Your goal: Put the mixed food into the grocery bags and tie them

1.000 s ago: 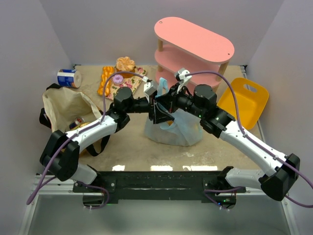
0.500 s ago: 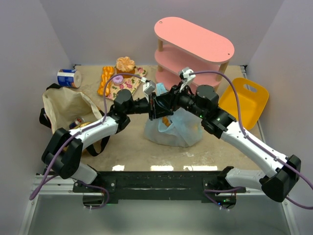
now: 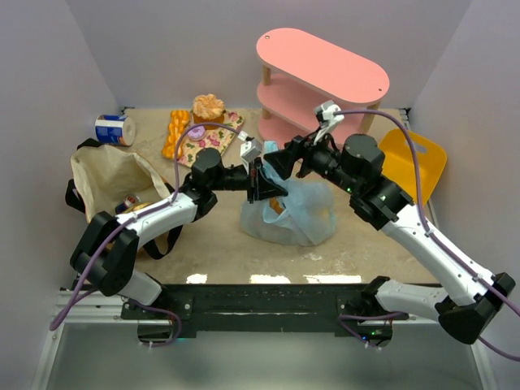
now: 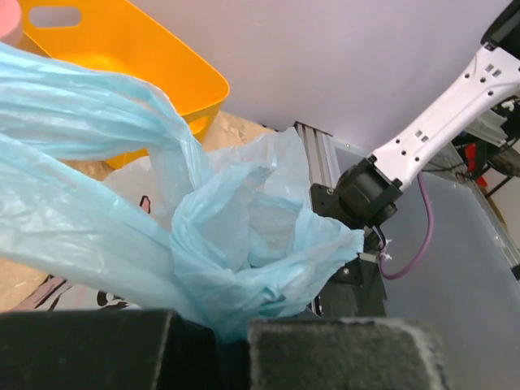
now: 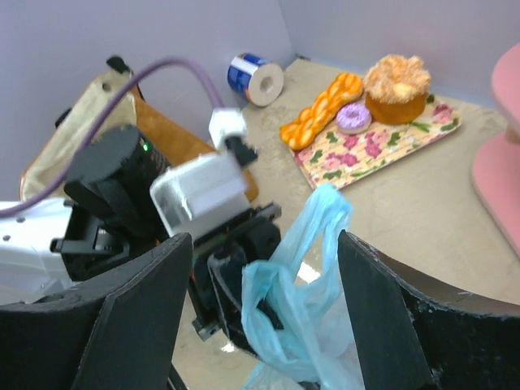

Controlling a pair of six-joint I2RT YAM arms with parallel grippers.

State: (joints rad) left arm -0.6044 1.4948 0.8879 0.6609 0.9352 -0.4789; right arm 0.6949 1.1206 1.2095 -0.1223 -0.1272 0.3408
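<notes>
The handle's loop sticks out free past the left gripper's hold on the bunch, so the robot's right gripper should pinch the loop [image 5: 329, 200] before the left gripper opens to regrip.
The light-blue plastic grocery bag [image 3: 294, 215] stands mid-table with something orange [image 3: 279, 205] showing through it. My left gripper [image 3: 264, 184] is shut on the bag's bunched handles; in the left wrist view the blue film [image 4: 244, 244] is pinched between the dark pads [image 4: 341, 353]. My right gripper [image 3: 283, 161] hovers just behind the handles, open. In the right wrist view one loop handle [image 5: 321, 227] rises free between its spread fingers [image 5: 138, 317], touching neither. The tan canvas tote [image 3: 110, 175] slumps at the left with small items [image 3: 130, 203] inside.
A pink shelf unit [image 3: 321, 73] stands at the back. A yellow basket [image 3: 410, 166] leans at the right. A floral tray [image 3: 213, 145] with bread, a doughnut and a cupcake lies at the back left, beside a blue-and-white paper roll [image 3: 114, 128].
The left gripper has closed on the bag's handles. The right gripper has opened, let the handles go and drawn back to the right.
</notes>
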